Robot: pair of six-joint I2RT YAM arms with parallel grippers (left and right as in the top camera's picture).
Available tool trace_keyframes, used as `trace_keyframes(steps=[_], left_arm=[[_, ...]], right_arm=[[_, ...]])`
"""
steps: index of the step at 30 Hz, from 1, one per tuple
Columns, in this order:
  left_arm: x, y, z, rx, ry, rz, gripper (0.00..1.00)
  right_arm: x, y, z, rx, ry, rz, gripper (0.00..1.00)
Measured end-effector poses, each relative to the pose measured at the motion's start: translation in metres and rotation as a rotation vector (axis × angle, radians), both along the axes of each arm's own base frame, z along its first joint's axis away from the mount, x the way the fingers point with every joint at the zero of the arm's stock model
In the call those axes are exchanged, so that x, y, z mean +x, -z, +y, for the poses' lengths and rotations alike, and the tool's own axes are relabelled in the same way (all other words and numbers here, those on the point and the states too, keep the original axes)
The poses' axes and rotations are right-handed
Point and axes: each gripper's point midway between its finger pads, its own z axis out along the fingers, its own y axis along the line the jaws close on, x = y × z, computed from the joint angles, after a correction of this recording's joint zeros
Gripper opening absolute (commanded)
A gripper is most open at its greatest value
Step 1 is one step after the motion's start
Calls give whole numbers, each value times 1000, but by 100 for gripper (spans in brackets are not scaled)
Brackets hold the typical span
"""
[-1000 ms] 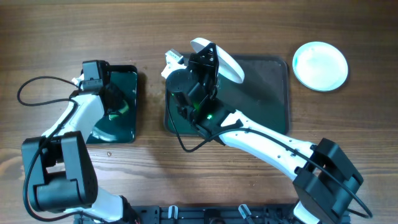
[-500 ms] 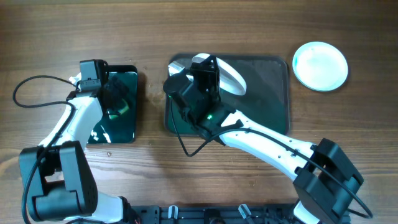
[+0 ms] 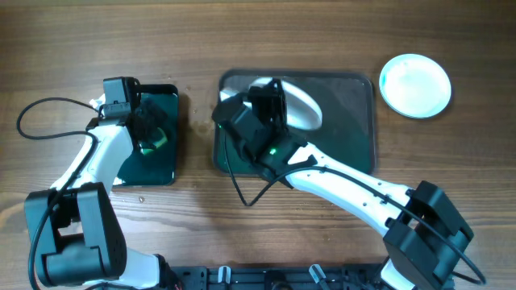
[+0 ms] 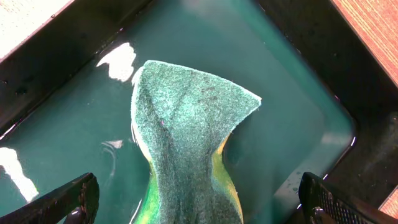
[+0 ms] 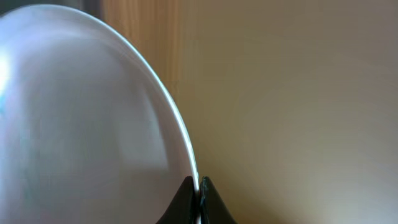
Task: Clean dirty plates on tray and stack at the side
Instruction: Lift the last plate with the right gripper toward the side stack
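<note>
My right gripper is holding the white plate. It will set it down and let go on top of the second white plate (image 3: 414,85) that lies on the table.
A white plate (image 3: 297,105) hangs tilted over the left half of the dark tray (image 3: 351,121), and my right gripper (image 3: 272,90) is shut on it. In the right wrist view the gripper (image 5: 198,190) pinches the plate's thin rim, with the plate (image 5: 81,112) filling the left side. A second white plate (image 3: 415,84) lies on the table right of the tray. My left gripper (image 4: 199,208) is open over the green sponge (image 4: 186,130). Its fingers (image 4: 68,202) stand wide on either side of the sponge without touching it.
The sponge (image 3: 153,141) lies in a small black tray (image 3: 161,165) with a wet, shiny bottom, left of the big tray. A black cable (image 3: 36,113) loops from my left arm above the table at far left. Bare wooden table surrounds both trays.
My left gripper has opened and let go of the sponge in the small tray. The right gripper has brought the plate down and nearer, over the big tray.
</note>
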Motion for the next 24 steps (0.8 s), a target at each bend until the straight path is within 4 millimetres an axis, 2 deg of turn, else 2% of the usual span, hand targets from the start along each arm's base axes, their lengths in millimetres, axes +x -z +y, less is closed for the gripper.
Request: trace_keyframes(steps=[5, 9, 13, 15, 17, 19, 22, 24], left_arm=[[1, -1, 0, 1, 0, -6, 100], [2, -1, 0, 1, 0, -11, 100], [2, -1, 0, 1, 0, -11, 100], [2, -1, 0, 2, 0, -11, 100], [2, -1, 0, 1, 0, -11, 100], [2, -1, 0, 2, 0, -11, 100], [2, -1, 0, 1, 0, -11, 100], [3, -1, 0, 1, 0, -12, 100]], right_arm=[[13, -31, 1, 157, 67, -159, 4], [32, -43, -26, 300, 145, -211, 4], [57, -42, -87, 514, 289, -216, 4], [66, -23, -130, 660, 392, -147, 4], [68, 2, -155, 801, 468, -48, 4], [69, 28, -176, 1015, 548, 78, 4], [75, 39, -204, 1289, 625, 162, 4], [77, 39, -247, 1482, 708, 169, 4]])
